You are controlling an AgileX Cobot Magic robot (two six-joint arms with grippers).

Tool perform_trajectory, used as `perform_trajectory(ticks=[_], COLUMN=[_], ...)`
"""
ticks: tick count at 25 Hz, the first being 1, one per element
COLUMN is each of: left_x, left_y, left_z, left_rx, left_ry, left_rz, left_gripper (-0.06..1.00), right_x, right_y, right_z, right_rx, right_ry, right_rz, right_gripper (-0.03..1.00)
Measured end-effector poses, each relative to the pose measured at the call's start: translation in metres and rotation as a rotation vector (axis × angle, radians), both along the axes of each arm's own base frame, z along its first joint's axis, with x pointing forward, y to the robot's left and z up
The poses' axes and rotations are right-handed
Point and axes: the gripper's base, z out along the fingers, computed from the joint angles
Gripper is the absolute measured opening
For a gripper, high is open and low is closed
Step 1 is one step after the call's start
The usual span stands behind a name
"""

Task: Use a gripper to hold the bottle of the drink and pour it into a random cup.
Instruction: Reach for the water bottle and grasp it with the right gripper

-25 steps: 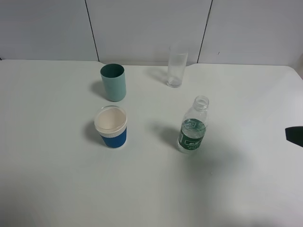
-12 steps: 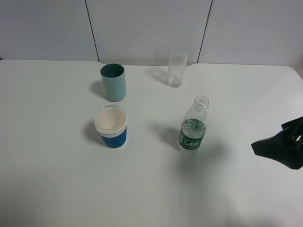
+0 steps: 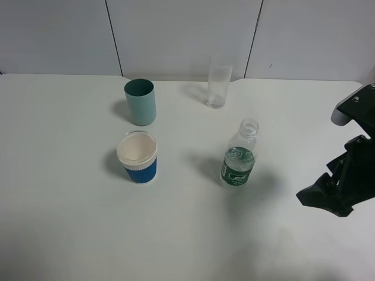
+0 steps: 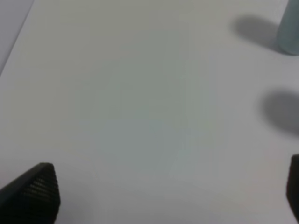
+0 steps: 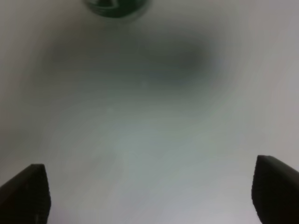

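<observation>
The robot's right gripper will close on the green label (image 3: pixel 238 166) (image 5: pixel 116 6) of the small clear bottle, around the lower half of the bottle.
The small clear bottle (image 3: pixel 239 156) with a green label and no cap stands upright right of the table's middle. Its base shows blurred at the edge of the right wrist view (image 5: pixel 116 8). The short blue cup (image 3: pixel 137 157) with white rim stands to the bottle's left. My right gripper (image 3: pixel 319 198) is open and empty, high above the table to the right of the bottle, apart from it. Its fingertips (image 5: pixel 28 191) show wide apart in the right wrist view. My left gripper (image 4: pixel 168 193) is open over bare table; it is out of the exterior view.
A teal-green cup (image 3: pixel 140 102) stands behind the blue cup; its edge shows in the left wrist view (image 4: pixel 289 28). A tall clear glass (image 3: pixel 218 82) stands at the back near the wall. The white table (image 3: pixel 70 222) fills the scene.
My right arm has come in from the right edge, moving left toward the bottle and showing more of itself. The bottle and cups have not moved.
</observation>
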Motion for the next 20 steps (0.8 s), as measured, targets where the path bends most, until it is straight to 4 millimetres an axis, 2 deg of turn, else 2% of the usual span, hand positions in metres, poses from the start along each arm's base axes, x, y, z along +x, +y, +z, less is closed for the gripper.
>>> perform_trajectory(ticks=[8, 14, 20], left_x=[0.000, 0.000, 0.000], left_y=[0.000, 0.000, 0.000], left_z=[0.000, 0.000, 0.000], left_rx=[0.000, 0.000, 0.000], left_ry=[0.000, 0.000, 0.000], left_rz=[0.000, 0.000, 0.000], left_gripper=[0.98, 0.98, 0.98], right_x=[-0.002, 0.000, -0.003], right_y=[-0.002, 0.006, 0.019], right_z=[-0.027, -0.026, -0.024], right_rx=[-0.036, -0.061, -0.046], right_ry=[-0.165, -0.277, -0.311], right_rz=[-0.036, 0.043, 0.117], right_gripper=[0.85, 0.85, 0.85])
